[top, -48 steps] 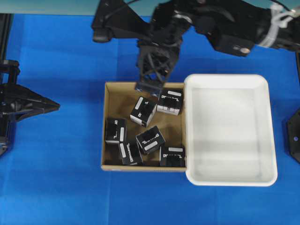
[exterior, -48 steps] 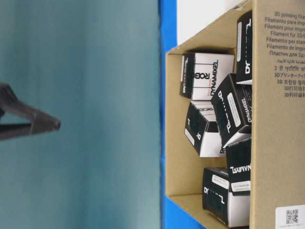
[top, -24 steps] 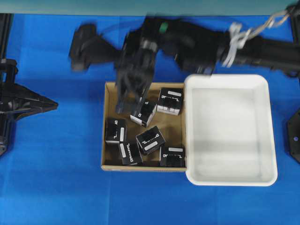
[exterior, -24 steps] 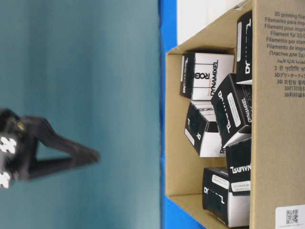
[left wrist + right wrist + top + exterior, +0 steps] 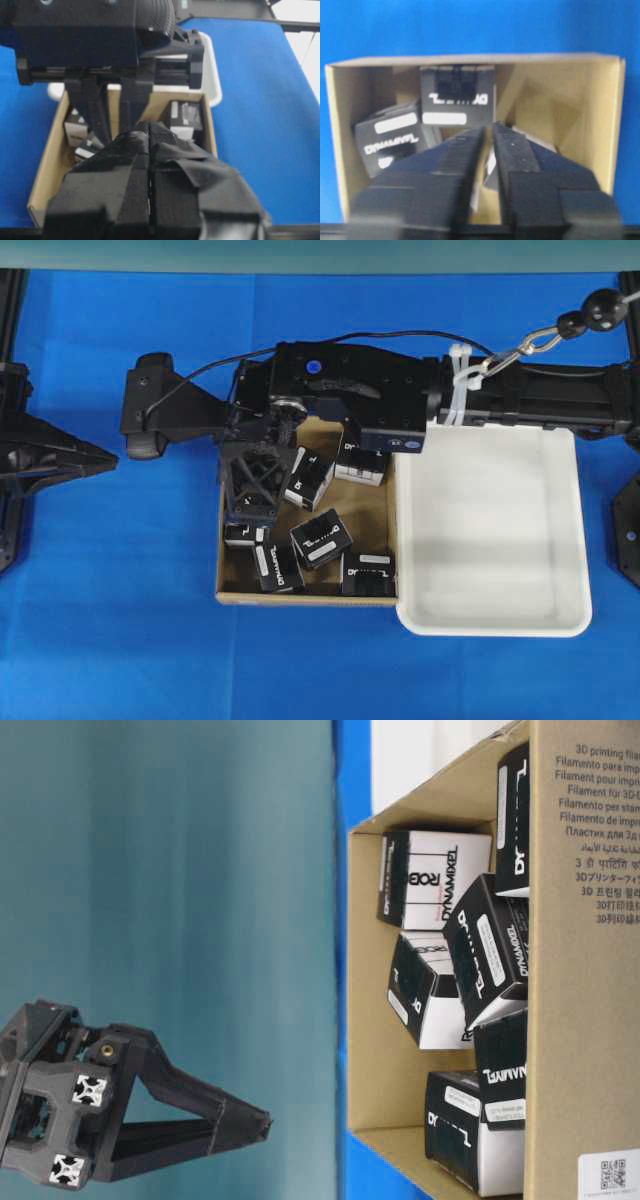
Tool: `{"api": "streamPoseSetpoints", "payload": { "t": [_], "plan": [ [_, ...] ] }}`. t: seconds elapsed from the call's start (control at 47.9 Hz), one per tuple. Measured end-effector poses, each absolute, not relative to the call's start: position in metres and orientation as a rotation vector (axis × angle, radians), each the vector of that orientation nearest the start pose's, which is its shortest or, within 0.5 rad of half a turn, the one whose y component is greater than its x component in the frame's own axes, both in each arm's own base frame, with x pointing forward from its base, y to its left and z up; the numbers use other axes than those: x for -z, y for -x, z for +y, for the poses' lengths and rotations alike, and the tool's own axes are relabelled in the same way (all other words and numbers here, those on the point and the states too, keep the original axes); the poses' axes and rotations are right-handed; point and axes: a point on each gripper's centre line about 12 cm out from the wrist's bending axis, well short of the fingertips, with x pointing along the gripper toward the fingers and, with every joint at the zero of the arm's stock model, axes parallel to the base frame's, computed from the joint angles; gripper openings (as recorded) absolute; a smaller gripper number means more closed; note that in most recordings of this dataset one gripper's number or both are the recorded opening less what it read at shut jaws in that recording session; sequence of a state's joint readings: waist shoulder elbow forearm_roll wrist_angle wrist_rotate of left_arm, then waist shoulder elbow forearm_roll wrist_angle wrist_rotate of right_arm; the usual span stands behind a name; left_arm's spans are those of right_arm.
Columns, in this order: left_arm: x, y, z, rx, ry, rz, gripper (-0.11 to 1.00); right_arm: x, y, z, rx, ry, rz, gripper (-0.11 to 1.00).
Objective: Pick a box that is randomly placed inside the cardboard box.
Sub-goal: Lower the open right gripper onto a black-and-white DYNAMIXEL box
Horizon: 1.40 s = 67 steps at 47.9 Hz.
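Observation:
The black box lying against the cardboard box's side nearest my left gripper should have my right gripper close on its opposite ends (image 5: pixel 245 532) (image 5: pixel 457 96).
The cardboard box (image 5: pixel 300 597) holds several small black boxes with white labels. My right gripper (image 5: pixel 250 512) reaches across and hangs over the carton's left part, above one black box (image 5: pixel 245 532); its jaws are nearly together with nothing between them. In the right wrist view the gripper (image 5: pixel 488 131) points down into the carton (image 5: pixel 335 140), with one labelled box (image 5: pixel 457 97) beyond the tips and another (image 5: pixel 395 132) to the left. In the table-level view the gripper (image 5: pixel 262 1125) is a closed wedge. My left gripper (image 5: pixel 108 456) is shut and empty at the far left; in the left wrist view (image 5: pixel 149 131) it faces the carton.
A large white plastic tray (image 5: pixel 500 628) stands against the carton's right wall. The right arm's body and cable span the carton's back edge and the tray's back rim. Blue table surface surrounds both. Other black boxes lie at the carton's middle (image 5: pixel 321 538) and front (image 5: pixel 368 573).
My right gripper has swung from the carton's back edge to the left and lower, over the left part of the carton. The left arm has drawn back slightly to the left.

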<state>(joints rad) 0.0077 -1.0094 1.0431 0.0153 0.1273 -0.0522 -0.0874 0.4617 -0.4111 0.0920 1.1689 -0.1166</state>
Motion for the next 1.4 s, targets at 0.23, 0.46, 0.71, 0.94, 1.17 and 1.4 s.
{"api": "streamPoseSetpoints", "payload": {
  "t": [0.23,0.46,0.71,0.94,1.17,1.4],
  "plan": [
    [-0.307,-0.194,0.002,-0.013,0.043,0.162,-0.07,-0.244,-0.519,-0.058,-0.035,-0.092,1.277,0.95],
    [-0.308,-0.195,0.001,-0.011,0.043,0.162,-0.07,-0.25,-0.523,-0.046,-0.097,-0.112,1.31,0.99],
    [-0.308,-0.186,0.001,-0.009,0.049,0.182,-0.07,-0.241,-0.529,-0.03,-0.128,-0.106,1.32,0.99],
    [-0.305,-0.173,-0.003,0.003,0.09,0.28,-0.07,-0.205,-0.538,-0.009,-0.166,-0.085,1.366,0.99],
    [-0.301,-0.166,-0.004,0.003,0.1,0.343,-0.07,-0.188,-0.547,-0.01,-0.157,-0.087,1.346,0.99],
    [-0.299,-0.164,-0.004,0.003,0.101,0.355,-0.07,-0.168,-0.549,-0.01,-0.158,-0.085,1.357,0.99]
  ]
}}
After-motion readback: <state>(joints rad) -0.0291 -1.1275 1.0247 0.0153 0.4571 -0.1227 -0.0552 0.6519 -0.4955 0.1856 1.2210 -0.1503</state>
